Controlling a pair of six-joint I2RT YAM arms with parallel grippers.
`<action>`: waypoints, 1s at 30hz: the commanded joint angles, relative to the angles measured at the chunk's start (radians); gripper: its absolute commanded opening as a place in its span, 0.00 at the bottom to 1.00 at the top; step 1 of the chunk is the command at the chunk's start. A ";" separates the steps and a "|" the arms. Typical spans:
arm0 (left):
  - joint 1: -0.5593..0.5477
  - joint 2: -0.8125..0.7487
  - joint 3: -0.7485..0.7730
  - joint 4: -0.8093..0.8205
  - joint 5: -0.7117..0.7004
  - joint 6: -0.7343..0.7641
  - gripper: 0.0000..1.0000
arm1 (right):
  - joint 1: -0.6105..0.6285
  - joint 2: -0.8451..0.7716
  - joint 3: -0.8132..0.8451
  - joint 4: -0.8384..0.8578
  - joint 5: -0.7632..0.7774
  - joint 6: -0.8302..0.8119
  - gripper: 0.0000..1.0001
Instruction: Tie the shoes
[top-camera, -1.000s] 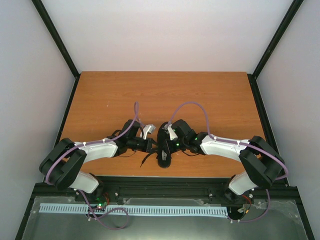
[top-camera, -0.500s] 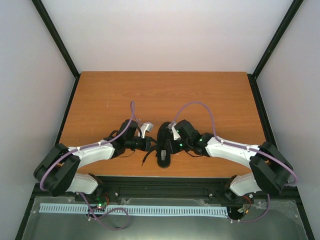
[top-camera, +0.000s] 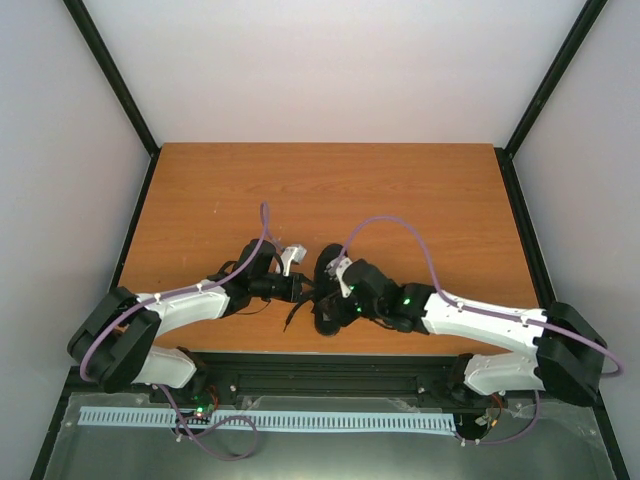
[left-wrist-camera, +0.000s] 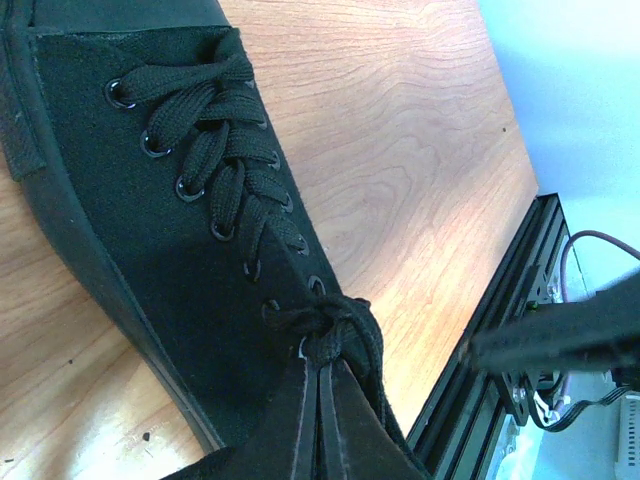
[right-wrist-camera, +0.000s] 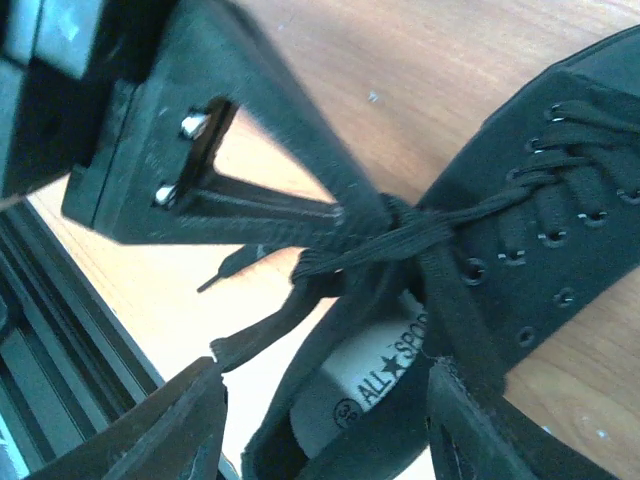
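Observation:
I will pinch the folded lace with my right gripper close below my left gripper (right-wrist-camera: 318, 287) before tightening the knot, as the lace reaches only one finger of my open right gripper.
The black shoe (top-camera: 324, 318) lies near the table's front edge, between both arms, with its toe pointing away. In the left wrist view its laced upper (left-wrist-camera: 150, 230) fills the left side. My left gripper (left-wrist-camera: 320, 365) is shut on the lace knot (left-wrist-camera: 335, 325) at the top eyelets. From the right wrist, that left gripper (right-wrist-camera: 370, 215) holds a taut lace (right-wrist-camera: 440, 235). My right gripper (right-wrist-camera: 325, 375) is open above the shoe's opening and its white insole label (right-wrist-camera: 385, 365), holding nothing. Two loose lace ends (right-wrist-camera: 255, 335) trail over the wood.
A black metal rail (top-camera: 330, 365) runs along the near table edge just behind the shoe's heel and shows as the rail (left-wrist-camera: 510, 300) in the left wrist view. Black frame posts and pale walls enclose the wooden table (top-camera: 330, 190).
My right gripper has opened and let go of the lace, and the right arm has risen and stretched out. The left gripper stays shut at the knot.

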 joint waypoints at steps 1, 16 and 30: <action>0.005 0.011 0.011 0.028 0.002 -0.017 0.01 | 0.088 0.067 0.058 -0.011 0.170 0.011 0.54; 0.005 0.025 0.020 0.024 -0.001 -0.020 0.01 | 0.161 0.213 0.130 0.016 0.144 0.012 0.60; 0.006 0.026 0.018 0.013 -0.009 -0.014 0.01 | 0.098 0.190 0.212 -0.196 0.307 0.043 0.03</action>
